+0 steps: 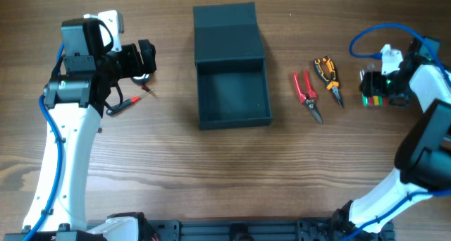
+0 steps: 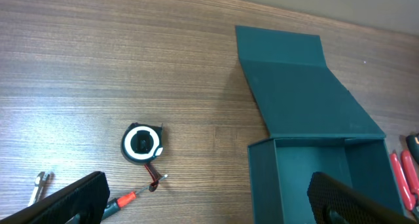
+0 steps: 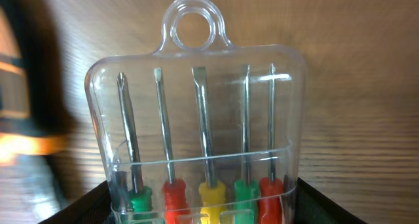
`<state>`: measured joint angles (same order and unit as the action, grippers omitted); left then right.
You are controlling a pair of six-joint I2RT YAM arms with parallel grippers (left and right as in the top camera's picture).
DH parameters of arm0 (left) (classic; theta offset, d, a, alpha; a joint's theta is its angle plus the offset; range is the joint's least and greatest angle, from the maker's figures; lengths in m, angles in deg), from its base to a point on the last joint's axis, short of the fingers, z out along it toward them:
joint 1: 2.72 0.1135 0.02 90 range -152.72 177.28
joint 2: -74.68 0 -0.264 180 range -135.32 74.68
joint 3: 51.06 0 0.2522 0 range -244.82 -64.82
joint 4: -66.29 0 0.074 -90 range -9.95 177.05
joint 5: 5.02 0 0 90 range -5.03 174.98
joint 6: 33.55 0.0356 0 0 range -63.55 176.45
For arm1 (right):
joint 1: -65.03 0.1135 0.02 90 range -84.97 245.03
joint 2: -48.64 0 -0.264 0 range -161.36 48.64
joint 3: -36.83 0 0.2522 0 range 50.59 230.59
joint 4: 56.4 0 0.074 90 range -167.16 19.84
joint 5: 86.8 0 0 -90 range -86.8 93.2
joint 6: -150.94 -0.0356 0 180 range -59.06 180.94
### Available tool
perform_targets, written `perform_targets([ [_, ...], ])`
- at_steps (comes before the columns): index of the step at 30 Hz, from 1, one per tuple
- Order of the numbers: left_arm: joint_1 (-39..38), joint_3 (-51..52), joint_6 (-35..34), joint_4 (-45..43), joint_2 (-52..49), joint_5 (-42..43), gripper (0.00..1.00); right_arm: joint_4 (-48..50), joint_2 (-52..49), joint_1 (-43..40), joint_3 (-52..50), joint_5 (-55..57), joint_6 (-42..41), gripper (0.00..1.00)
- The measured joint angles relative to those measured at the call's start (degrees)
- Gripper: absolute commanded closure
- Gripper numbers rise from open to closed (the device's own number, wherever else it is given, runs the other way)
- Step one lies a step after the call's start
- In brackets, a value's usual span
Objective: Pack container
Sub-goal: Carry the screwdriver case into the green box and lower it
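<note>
Next, my right gripper lets go of the clear case inside the container (image 1: 214, 91), near the container's side facing the tape measure.
The container (image 1: 198, 93) is a dark teal box standing open mid-table, its flap lid (image 1: 227, 33) lying flat behind it. Nothing shows inside it. In the left wrist view its near wall (image 2: 262, 178) and lid (image 2: 301, 86) lie to the right. My left gripper (image 1: 144, 61) hovers open over a round tape measure (image 2: 141, 143), well left of the box, with nothing between its fingers (image 2: 208, 185). At the far right, my right gripper (image 1: 373, 86) is shut on a clear case of small screwdrivers (image 3: 200, 132), its pads (image 3: 317, 207) pressed against the case's two sides.
A red-and-black screwdriver (image 1: 123, 106) lies by the left arm, also seen near the left finger (image 2: 127, 198). A small wrench (image 2: 39, 185) lies further left. Red-handled pliers (image 1: 306, 93) and orange-black pliers (image 1: 328, 77) lie between the box and my right gripper.
</note>
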<state>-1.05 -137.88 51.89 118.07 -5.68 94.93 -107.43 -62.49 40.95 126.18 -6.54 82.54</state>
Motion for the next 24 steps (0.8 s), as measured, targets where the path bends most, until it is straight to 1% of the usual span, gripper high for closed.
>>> perform_targets([
  [5, 0.00, 0.00, 0.00, 0.00, 0.00, 0.00, 0.00, -1.99, 12.74, 4.85, 0.68, -4.39, -1.49, 0.96],
  [7, 0.00, 0.00, 0.00, 0.02, 0.00, 0.00, 0.00, -2.73, 18.12, 10.12, 1.18, -4.85, -2.29, 0.96],
  [9, 0.00, 0.00, 0.00, 0.00, 0.00, 0.02, 0.00, -2.89, 21.57, 15.93, 1.29, -5.27, -4.92, 0.96],
  [12, 0.00, 0.00, 0.00, 0.00, 0.00, 0.02, 0.00, -1.22, 25.16, 27.21, 1.40, -6.19, -13.42, 0.96],
  [17, 0.00, 0.00, 0.00, 0.02, 0.00, 0.02, 0.00, 0.13, 25.42, 41.77, 1.40, -4.42, -27.21, 0.96],
  [20, 0.00, 0.00, 0.00, 0.00, 0.00, 0.02, 0.00, 0.20, 24.98, 48.87, 1.40, -0.48, -36.46, 0.96],
  [24, 0.00, 0.00, 0.00, 0.02, 0.00, 0.02, 0.00, 0.26, 21.88, 55.39, 1.40, 3.67, -48.52, 0.96],
])
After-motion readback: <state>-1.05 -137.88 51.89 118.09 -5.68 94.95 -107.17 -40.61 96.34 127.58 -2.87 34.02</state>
